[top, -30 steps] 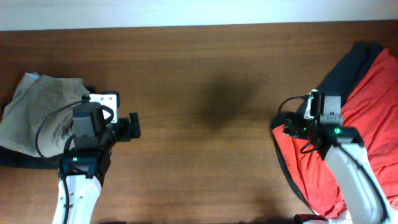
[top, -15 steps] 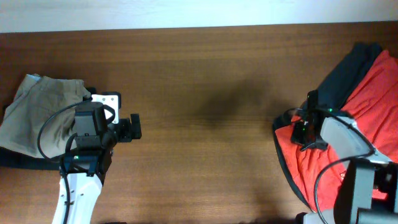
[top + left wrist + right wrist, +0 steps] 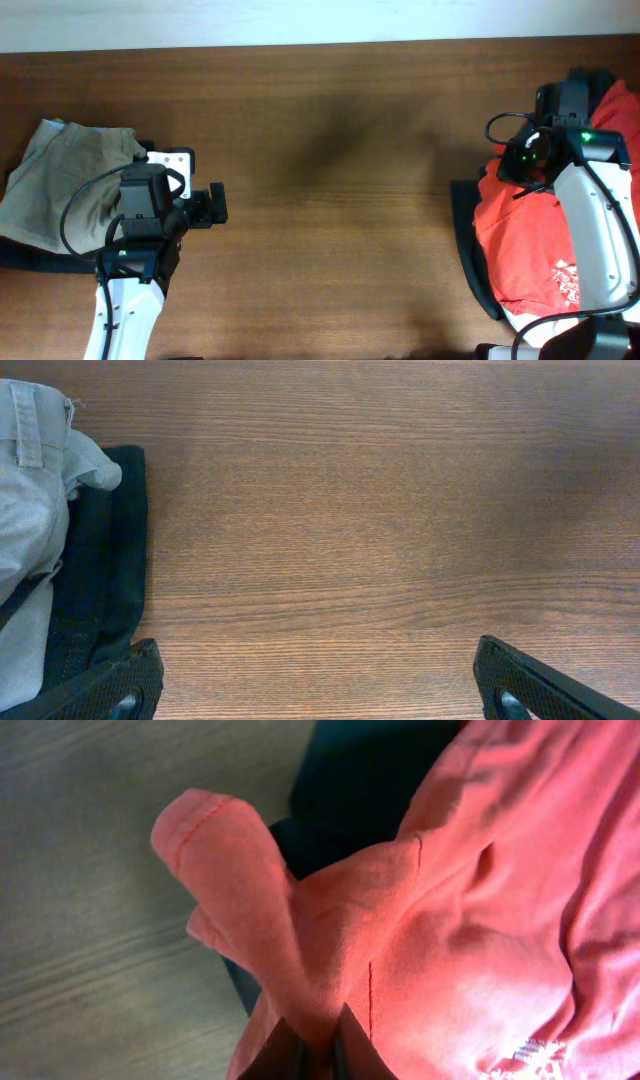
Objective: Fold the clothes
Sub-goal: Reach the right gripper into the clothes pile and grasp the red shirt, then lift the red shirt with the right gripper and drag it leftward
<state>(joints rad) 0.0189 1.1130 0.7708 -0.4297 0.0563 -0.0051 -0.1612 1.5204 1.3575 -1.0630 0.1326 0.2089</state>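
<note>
The robot's right gripper holds a bunched fold of the T-shirt well behind the flap's end, so it should open and grab the flap's hemmed end [image 3: 194, 828] before pulling the T-shirt.
The clothes, an orange-red T-shirt [image 3: 520, 235] with white print [image 3: 566, 281], lie bunched at the table's right edge on a black garment [image 3: 466, 255]. My right gripper [image 3: 318, 1045] is shut on a fold of the T-shirt [image 3: 420, 920] and holds it raised, so a sleeve-like flap [image 3: 215, 840] hangs out over the table. In the overhead view its wrist [image 3: 540, 150] sits over the shirt's far left corner and hides the fingertips. My left gripper [image 3: 320, 700] stands open and empty over bare wood at the left, far from the T-shirt.
A beige khaki garment [image 3: 60, 185] lies on a black one [image 3: 100, 570] at the left edge, beside my left arm [image 3: 130, 290]. More black cloth [image 3: 575, 85] shows beyond the T-shirt. Brown wooden table [image 3: 330, 200] lies between the arms.
My right gripper has shut on the T-shirt's left edge and moved toward the table's far side, lifting and bunching the cloth. The left arm has not moved.
</note>
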